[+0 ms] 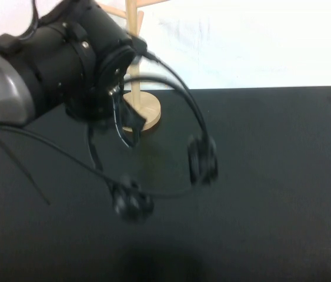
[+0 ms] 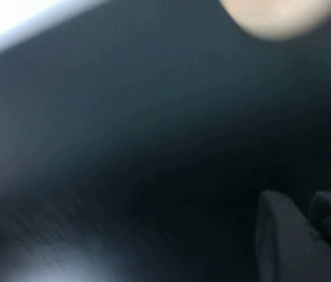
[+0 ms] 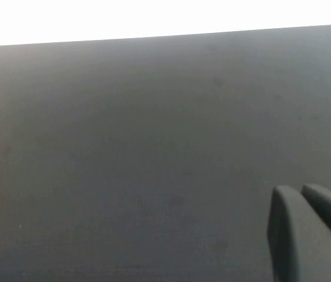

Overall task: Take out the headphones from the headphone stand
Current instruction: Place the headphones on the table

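Next, my left gripper releases the black headphones on the black table (image 1: 141, 197) in front of the stand's round base.
The black headphones (image 1: 202, 160) hang blurred over the table in front of the light wooden headphone stand (image 1: 132, 41). They are off its pegs. One ear cup hangs to the right and the other (image 1: 131, 201) lower, near the middle. My left gripper (image 1: 123, 124) is just in front of the stand's round base (image 1: 149, 109), with the thin headband running out from it. Its jaws stand close together, shut on the headband. In the left wrist view the left gripper (image 2: 301, 204) shows over dark table, with the stand base (image 2: 283, 14) beyond. My right gripper (image 3: 299, 191) is shut and empty over bare table.
The black table (image 1: 283, 194) fills the high view, with a white wall (image 1: 259, 41) behind. A thin black arm cable (image 1: 18, 158) loops over the table at the left. The right arm is outside the high view.
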Controlling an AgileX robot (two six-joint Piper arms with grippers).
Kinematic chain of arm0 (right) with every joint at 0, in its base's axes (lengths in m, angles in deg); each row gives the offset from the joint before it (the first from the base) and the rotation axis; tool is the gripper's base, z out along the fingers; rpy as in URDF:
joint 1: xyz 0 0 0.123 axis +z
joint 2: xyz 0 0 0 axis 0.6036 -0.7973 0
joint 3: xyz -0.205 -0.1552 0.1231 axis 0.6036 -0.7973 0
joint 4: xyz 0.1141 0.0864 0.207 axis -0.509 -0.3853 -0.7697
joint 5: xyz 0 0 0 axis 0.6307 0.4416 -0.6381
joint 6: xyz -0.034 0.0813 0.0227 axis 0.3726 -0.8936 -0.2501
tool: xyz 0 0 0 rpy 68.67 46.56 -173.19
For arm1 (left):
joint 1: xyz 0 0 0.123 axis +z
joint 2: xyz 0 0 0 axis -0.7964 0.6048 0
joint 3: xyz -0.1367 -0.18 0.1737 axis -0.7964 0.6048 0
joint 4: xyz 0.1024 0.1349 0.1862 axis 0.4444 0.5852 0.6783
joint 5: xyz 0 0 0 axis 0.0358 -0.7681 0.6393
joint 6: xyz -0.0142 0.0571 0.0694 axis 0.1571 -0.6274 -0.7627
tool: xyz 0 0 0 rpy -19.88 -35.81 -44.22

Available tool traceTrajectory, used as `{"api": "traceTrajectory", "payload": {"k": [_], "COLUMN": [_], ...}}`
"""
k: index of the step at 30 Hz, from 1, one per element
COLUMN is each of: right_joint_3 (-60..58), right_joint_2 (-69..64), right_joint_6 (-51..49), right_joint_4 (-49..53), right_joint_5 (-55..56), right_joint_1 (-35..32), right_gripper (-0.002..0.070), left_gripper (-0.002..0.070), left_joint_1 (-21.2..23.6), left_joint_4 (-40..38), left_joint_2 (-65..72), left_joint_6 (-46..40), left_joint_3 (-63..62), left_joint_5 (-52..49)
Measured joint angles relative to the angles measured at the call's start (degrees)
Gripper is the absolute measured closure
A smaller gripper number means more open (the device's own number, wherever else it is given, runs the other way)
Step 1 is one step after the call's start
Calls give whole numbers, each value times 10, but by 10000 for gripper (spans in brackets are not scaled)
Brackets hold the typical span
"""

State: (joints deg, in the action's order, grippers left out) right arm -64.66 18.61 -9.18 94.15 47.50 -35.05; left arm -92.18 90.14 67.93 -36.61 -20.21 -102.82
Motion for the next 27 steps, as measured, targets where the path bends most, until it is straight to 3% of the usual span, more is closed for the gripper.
{"api": "traceTrajectory", "payload": {"k": [6,10,18,27], "right_joint_3": [0,0,0,0], "right_joint_2": [0,0,0,0], "right_joint_6": [0,0,0,0], "right_joint_4": [0,0,0,0], "right_joint_5": [0,0,0,0], "right_joint_1": [0,0,0,0], "right_gripper": [685,685,685,685], "left_gripper": [615,615,615,624], "left_joint_1": [0,19,104,117], "left_joint_4": [-76,-82,-73,-72], "left_joint_2": [13,50,181,224], "left_joint_6": [-74,-82,-85,-90], "left_joint_3": [22,58,63,45], "left_joint_5": [-3,50,152,200]}}
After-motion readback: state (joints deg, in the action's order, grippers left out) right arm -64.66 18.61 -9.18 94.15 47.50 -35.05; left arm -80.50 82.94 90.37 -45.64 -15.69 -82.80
